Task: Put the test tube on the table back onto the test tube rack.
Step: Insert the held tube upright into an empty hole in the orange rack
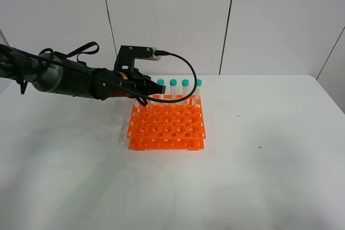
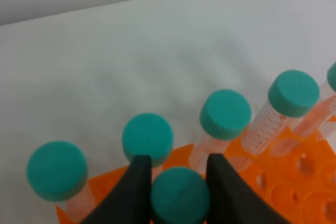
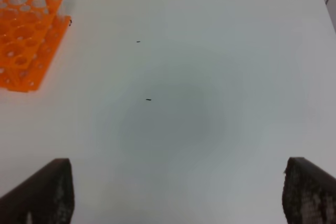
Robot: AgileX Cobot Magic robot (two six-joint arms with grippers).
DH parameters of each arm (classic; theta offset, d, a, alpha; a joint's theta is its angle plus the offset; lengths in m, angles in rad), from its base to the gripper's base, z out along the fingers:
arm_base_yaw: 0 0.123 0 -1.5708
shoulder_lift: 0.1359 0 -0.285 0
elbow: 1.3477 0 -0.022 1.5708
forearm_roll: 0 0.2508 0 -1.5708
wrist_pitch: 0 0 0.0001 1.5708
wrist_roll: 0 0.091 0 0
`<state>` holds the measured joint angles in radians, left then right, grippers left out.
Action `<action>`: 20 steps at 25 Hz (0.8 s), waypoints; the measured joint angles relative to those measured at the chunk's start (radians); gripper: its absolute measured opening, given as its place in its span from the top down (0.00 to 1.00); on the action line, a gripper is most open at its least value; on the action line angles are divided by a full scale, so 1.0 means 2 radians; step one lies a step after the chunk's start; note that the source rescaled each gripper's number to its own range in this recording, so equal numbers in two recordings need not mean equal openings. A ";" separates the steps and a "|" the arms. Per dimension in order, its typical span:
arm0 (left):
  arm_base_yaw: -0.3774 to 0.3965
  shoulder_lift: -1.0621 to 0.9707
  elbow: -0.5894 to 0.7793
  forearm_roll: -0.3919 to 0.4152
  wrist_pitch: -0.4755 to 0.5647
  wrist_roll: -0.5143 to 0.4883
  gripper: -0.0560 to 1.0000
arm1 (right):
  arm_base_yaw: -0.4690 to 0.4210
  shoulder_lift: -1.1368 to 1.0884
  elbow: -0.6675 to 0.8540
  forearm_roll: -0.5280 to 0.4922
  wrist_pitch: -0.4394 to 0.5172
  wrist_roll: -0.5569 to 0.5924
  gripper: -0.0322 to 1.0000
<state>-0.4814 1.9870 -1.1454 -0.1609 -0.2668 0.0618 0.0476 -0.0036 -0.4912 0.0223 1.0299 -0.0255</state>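
I expect the test tube to rest in the rack hole (image 1: 159,107) (image 2: 181,213) just in front of the back row once I let go with my left gripper.
In the left wrist view a teal-capped test tube (image 2: 180,196) sits between my left gripper's (image 2: 178,162) two black fingers (image 2: 131,192), which are shut on it just below the cap. It is held upright over the orange test tube rack (image 1: 168,126), right in front of the back row of capped tubes (image 2: 226,113). The held tube's lower part is hidden. In the high view the left gripper (image 1: 148,91) is at the rack's back left corner. My right gripper (image 3: 177,161) is open over the bare white table (image 3: 210,77), away from the rack (image 3: 26,45).
Several teal-capped tubes (image 1: 173,83) stand along the rack's back row. A black cable (image 1: 186,65) loops from the left wrist over those tubes. Small dark specks (image 3: 148,99) lie on the table right of the rack. A white panelled wall (image 1: 215,20) rises behind.
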 joint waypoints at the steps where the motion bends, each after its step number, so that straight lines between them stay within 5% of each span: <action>1: 0.000 0.000 0.000 -0.001 0.000 -0.004 0.95 | 0.000 0.000 0.000 0.000 0.000 0.000 0.13; 20: 0.002 -0.005 0.013 0.000 -0.002 -0.016 0.95 | 0.000 0.000 0.000 0.000 0.000 0.000 0.13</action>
<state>-0.4767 1.9764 -1.1189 -0.1619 -0.2704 0.0291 0.0476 -0.0036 -0.4912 0.0223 1.0299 -0.0255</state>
